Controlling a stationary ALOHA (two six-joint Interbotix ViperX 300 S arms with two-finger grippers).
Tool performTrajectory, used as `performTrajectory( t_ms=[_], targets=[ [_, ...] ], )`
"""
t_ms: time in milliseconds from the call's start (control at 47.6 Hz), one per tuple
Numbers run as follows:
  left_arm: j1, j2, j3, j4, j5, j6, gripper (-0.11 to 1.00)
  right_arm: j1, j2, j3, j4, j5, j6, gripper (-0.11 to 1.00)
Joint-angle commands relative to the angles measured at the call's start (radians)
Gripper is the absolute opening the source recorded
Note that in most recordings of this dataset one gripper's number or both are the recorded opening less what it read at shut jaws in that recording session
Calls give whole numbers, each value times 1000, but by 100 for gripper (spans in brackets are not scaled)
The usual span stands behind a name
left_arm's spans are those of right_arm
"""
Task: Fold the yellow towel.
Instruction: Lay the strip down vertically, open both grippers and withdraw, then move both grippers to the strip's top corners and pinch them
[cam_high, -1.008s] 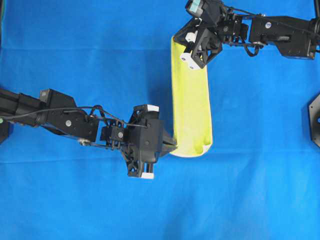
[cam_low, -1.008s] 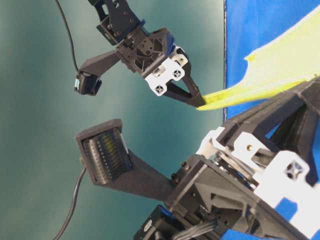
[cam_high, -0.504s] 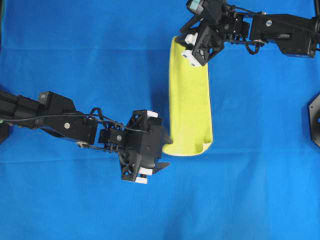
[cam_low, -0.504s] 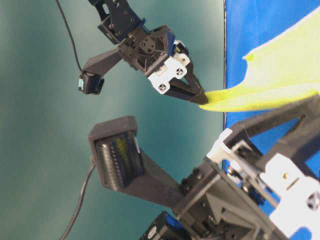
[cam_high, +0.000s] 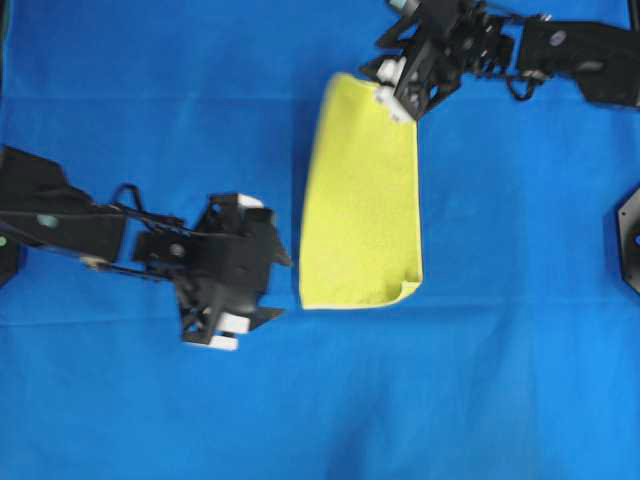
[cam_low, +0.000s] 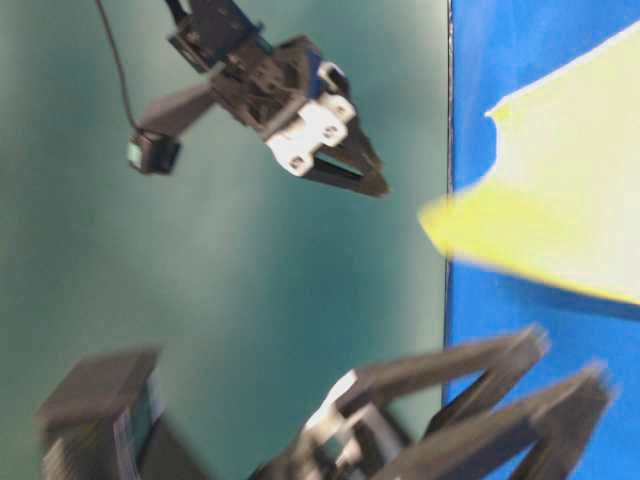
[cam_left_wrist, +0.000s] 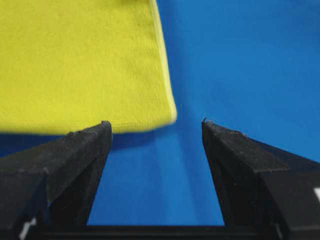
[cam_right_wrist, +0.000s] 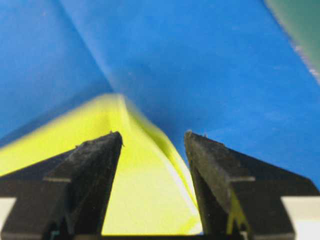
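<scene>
The robot's left gripper needs to grasp the far corner (cam_high: 333, 83) of the yellow towel, across the towel's far end from the right gripper.
The yellow towel (cam_high: 362, 200) lies folded into a long strip on the blue table cover, with a small curl at its near right corner. My left gripper (cam_high: 276, 290) hangs open to the left of the towel's near left corner, apart from it. In the left wrist view the towel (cam_left_wrist: 85, 60) sits ahead of the spread fingers (cam_left_wrist: 87, 145), and only blue cover shows between them. My right gripper (cam_high: 392, 88) is open over the towel's far end. The towel (cam_right_wrist: 135, 190) shows loose between its fingers, which do not pinch it.
Blue cloth (cam_high: 500, 380) covers the whole table. A black fixture (cam_high: 630, 240) juts in at the right edge. In the blurred table-level view a teal wall (cam_low: 200, 300) stands behind the right gripper (cam_low: 375, 175) and the left gripper (cam_low: 570, 360).
Both grippers opened and let go of the towel. It dropped flat and spread leftward. The left gripper drew back to the left; the right gripper barely moved and stayed over the towel's far end.
</scene>
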Motion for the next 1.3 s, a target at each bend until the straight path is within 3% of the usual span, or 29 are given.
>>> performTrajectory(
  t_ms=[0, 294, 630, 819, 1281],
  targets=[
    [0, -77, 18, 2, 0, -3, 70, 6, -71, 5, -3, 18, -2, 58],
    [43, -232, 147, 2, -74, -3, 70, 89, -268, 152, 5, 11, 9, 58],
    [189, -462, 380, 2, -336, -2, 70, 135, -563, 396, 64, -123, 9, 58],
    [225, -543, 480, 2, -387, -18, 70, 132, -672, 531, 87, -238, 9, 58],
    [238, -535, 482, 2, -391, -23, 70, 126, -678, 546, 107, -241, 8, 58]
  ],
)
